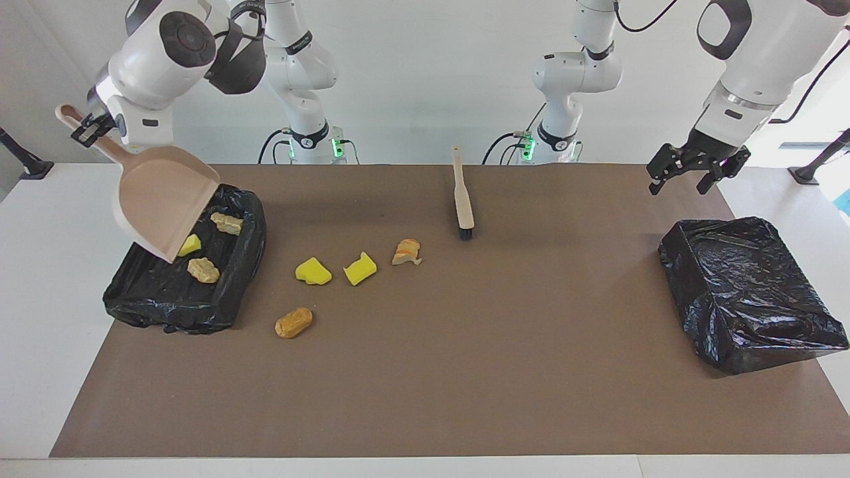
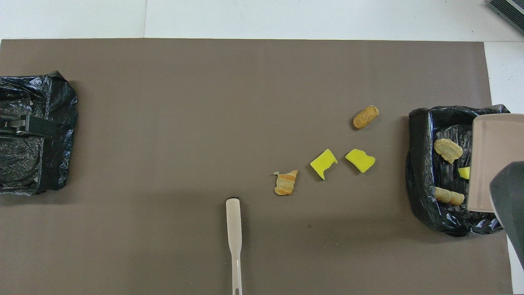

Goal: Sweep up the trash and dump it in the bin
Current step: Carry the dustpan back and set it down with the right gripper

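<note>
Next, I release the beige dustpan, now tilted over the black-lined bin, from my right gripper on the bare brown mat [image 2: 233, 112] just past the far end of the brush.
My right gripper [image 1: 83, 129] is shut on the handle of the beige dustpan [image 1: 163, 202], which tilts steeply with its lip down over the black-lined bin [image 1: 249, 252] at the right arm's end. In the bin lie a yellow sponge chunk [image 1: 189, 245] and two tan pieces [image 1: 226, 222] [image 1: 202, 269]. Several trash pieces lie on the brown mat: two yellow chunks [image 1: 313, 271] [image 1: 360, 268], a bread piece [image 1: 407, 252] and a brown lump [image 1: 293, 322]. The brush [image 1: 463, 196] lies alone on the mat near the robots. My left gripper [image 1: 694, 176] hangs open and holds nothing.
A second black-lined bin [image 1: 750, 292] sits at the left arm's end of the table, and the left gripper [image 2: 24, 126] is over it in the overhead view. The brown mat [image 1: 505, 372] covers most of the white table.
</note>
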You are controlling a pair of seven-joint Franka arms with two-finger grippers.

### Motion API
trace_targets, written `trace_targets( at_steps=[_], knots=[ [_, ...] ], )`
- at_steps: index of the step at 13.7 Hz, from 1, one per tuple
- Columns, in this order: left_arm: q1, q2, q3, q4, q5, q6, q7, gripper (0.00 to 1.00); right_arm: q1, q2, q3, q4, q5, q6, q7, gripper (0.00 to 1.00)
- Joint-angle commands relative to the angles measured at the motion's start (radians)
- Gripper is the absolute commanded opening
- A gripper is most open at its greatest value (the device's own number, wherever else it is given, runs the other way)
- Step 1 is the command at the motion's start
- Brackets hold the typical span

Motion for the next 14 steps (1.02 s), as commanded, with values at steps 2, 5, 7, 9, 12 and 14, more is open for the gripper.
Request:
trace_targets(
  at_steps=[2, 5, 7, 9, 12, 14],
  knots=[
    [0.009, 0.007, -0.006, 0.026, 0.003, -0.03, 0.008, 1.0, 0.056, 0.009, 0.033, 0.038, 0.241, -0.084, 0.329, 0.0],
    [0.008, 0.005, -0.006, 0.018, 0.004, -0.02, 0.016, 1.0, 0.058, 0.014, 0.034, 0.038, 0.535, -0.055, 0.712, 0.0],
    [0.008, 0.007, -0.006, 0.018, 0.004, 0.001, 0.054, 1.0, 0.125, 0.046, 0.042, 0.038, 0.64, -0.006, 1.005, 0.0],
    [0.008, 0.01, -0.006, 0.017, 0.004, 0.01, 0.069, 1.0, 0.193, 0.116, 0.044, 0.061, 0.689, 0.057, 1.235, 0.0],
    [0.008, 0.013, -0.006, 0.009, 0.006, 0.015, 0.077, 1.0, 0.284, 0.275, 0.044, 0.177, 0.745, 0.108, 1.522, 0.0],
    [0.008, 0.013, -0.006, 0.006, 0.006, 0.021, 0.08, 1.0, 0.337, 0.366, 0.045, 0.237, 0.812, 0.192, 1.701, 0.0]
  ],
)
